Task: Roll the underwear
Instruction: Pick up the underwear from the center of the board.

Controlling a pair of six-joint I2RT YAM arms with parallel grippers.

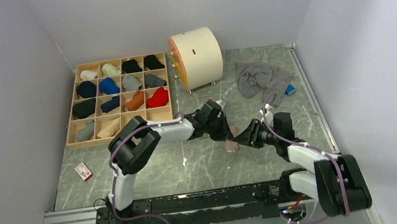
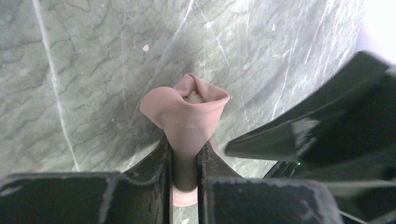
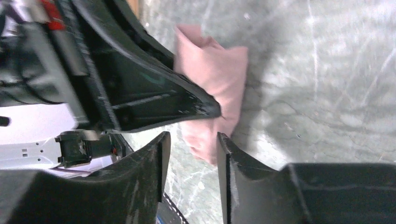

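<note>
I will release the pale pink underwear from my left gripper in the tray compartment (image 1: 137, 124) in front of the orange roll.
The pale pink underwear (image 2: 187, 116) is bundled into a roll, and my left gripper (image 2: 185, 144) is shut on its lower part, the cloth flaring out past the fingertips. In the top view the roll (image 1: 232, 143) sits mid-table between both grippers. My right gripper (image 3: 190, 140) is open; the roll's (image 3: 215, 74) end reaches just between its fingertips, close to the right-hand finger (image 3: 229, 154). The left gripper's finger (image 3: 140, 93) crosses over the roll there. The grey striped underwear (image 1: 260, 77) lies crumpled at the back right.
A wooden compartment tray (image 1: 75, 96) of rolled underwear stands at the back left, with a cream cylinder (image 1: 196, 58) beside it. A small blue block (image 1: 290, 89) lies by the striped garment. A small red-and-white box (image 1: 83, 170) lies near the left front.
</note>
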